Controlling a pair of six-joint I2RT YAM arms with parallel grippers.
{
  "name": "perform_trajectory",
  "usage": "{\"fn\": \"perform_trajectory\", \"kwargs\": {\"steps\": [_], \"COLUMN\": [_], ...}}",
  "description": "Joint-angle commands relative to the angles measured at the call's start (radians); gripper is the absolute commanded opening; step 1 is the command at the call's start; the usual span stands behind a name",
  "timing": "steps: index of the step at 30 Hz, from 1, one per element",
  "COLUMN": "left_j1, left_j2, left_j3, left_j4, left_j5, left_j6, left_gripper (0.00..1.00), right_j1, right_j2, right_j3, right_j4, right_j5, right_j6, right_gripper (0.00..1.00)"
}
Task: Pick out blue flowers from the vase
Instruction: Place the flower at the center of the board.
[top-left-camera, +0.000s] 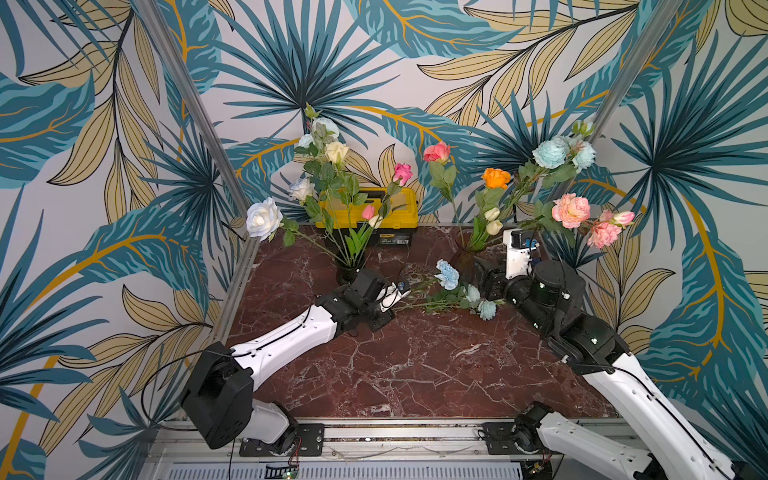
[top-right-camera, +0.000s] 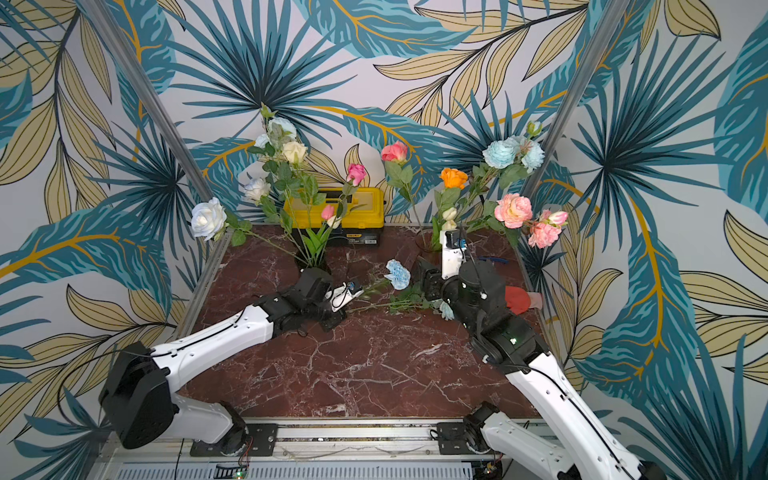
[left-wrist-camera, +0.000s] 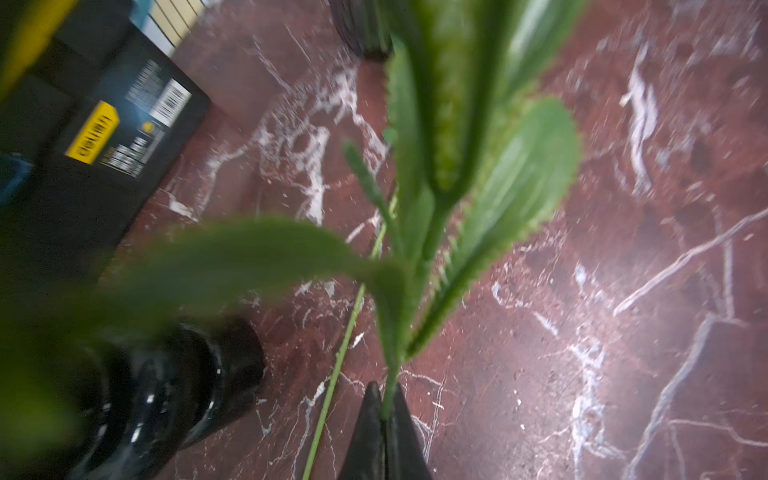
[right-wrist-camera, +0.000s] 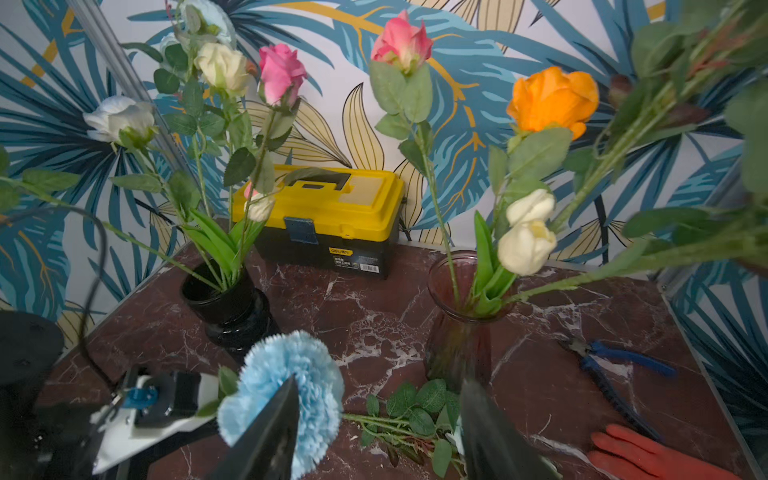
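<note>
The robot's left gripper will release the thin green stem on the marble along the near side of the second blue flower (top-left-camera: 443, 311).
My left gripper (left-wrist-camera: 384, 395) is shut on the thin green stem (left-wrist-camera: 390, 374) of a blue flower. Its ruffled aqua bloom (top-left-camera: 446, 274) (right-wrist-camera: 286, 382) is held above the table, between the black vase (top-left-camera: 348, 272) and the reddish glass vase (top-left-camera: 465, 251). In a top view the left gripper (top-left-camera: 405, 293) is just left of that bloom. A second blue flower (top-left-camera: 486, 309) lies flat on the marble. My right gripper (right-wrist-camera: 380, 399) stands open above this second flower's leaves, holding nothing. More aqua blooms (top-left-camera: 550, 153) stand in the glass vase (right-wrist-camera: 457, 332).
A yellow-and-black toolbox (top-left-camera: 368, 216) sits at the back. Blue pliers (right-wrist-camera: 615, 370) and a red glove (right-wrist-camera: 648, 457) lie at the right. Pink, orange, cream and white flowers spread from both vases over the back of the marble table (top-left-camera: 395, 365). Metal frame posts flank it.
</note>
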Motion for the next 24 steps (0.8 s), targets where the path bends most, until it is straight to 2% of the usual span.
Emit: {"fn": "perform_trajectory", "kwargs": {"steps": [1,3,9,16,24], "left_j1": [-0.065,-0.089,-0.104,-0.105,-0.105], "left_j2": [0.063,0.121,0.294,0.482,0.602], "left_j3": [0.042,0.066,0.193,0.329,0.404], "left_j4": [-0.052,-0.066,-0.132,-0.167,-0.174], "left_j5": [-0.151,-0.203,-0.237,-0.297,-0.315], "left_j6": [0.098,0.119,0.142,0.225,0.235], "left_gripper": [0.00,0.00,0.00,0.00,0.00], "right_j1": [-0.011,-0.013,-0.034,-0.080,-0.116], "right_j2": [-0.023,-0.020,0.007,0.027,0.058], "right_j3": [-0.010,-0.023,-0.056,-0.074,-0.091], "right_j4": [-0.005,0.000,0.031,0.058,0.096], "right_j5": [-0.014,-0.021,-0.056,-0.107,-0.156], "right_j6": [0.034,0.040,0.052,0.059,0.066], "right_gripper": [0.61,0.61,0.61,0.61,0.61]}}
